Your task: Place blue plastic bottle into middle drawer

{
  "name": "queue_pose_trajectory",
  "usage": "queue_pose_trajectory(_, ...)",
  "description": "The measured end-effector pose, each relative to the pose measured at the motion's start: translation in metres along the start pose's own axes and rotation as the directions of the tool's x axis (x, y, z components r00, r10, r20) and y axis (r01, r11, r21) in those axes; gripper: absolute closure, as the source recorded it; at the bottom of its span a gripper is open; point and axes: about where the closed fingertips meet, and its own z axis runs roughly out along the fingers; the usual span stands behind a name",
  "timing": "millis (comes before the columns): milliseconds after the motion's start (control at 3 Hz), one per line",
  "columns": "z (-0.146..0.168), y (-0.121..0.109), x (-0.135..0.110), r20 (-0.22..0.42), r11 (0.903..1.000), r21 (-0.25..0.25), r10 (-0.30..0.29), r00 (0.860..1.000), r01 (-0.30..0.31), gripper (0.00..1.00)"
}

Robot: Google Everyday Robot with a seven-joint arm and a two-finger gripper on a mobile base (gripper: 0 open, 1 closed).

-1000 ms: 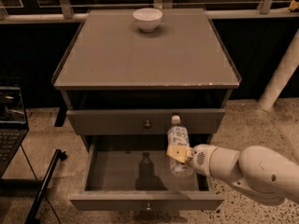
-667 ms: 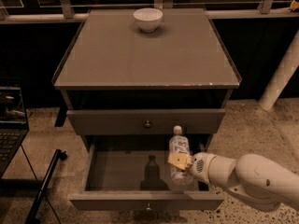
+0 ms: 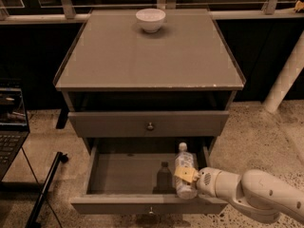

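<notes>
My gripper is going to release the plastic bottle on the bottom of the middle drawer, beside the bottle's dark shadow (image 3: 175, 181).
The plastic bottle (image 3: 184, 172), clear with a white cap and pale label, is held upright over the open middle drawer (image 3: 123, 175) near its right front corner, its base still above the drawer floor. My gripper (image 3: 187, 179) reaches in from the right on the white arm and is shut on the bottle's lower body; a yellowish pad shows against the label. The drawer is pulled out below the closed knobbed drawer (image 3: 149, 124). The bottle's shadow falls on the drawer floor to its left.
A white bowl (image 3: 150, 19) sits at the back of the cabinet top (image 3: 147, 56). A laptop (image 3: 10, 127) is at the left edge, a dark rod (image 3: 45, 189) leans on the floor beside it. A white post (image 3: 285, 75) stands at right.
The gripper and bottle have moved lower and slightly toward the drawer's front, sinking further into the open drawer. The arm has dropped with them.
</notes>
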Motion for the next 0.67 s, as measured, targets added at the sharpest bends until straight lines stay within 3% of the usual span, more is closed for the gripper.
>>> queue_pose_trajectory(333,0.017,-0.025,0.006,-0.022,0.9924,-0.11,0.054,0.998,-0.056,1.0)
queue_pose_trajectory(667,0.043,-0.039,0.003,-0.065,0.9714,-0.213,0.092,0.994,-0.104,1.0)
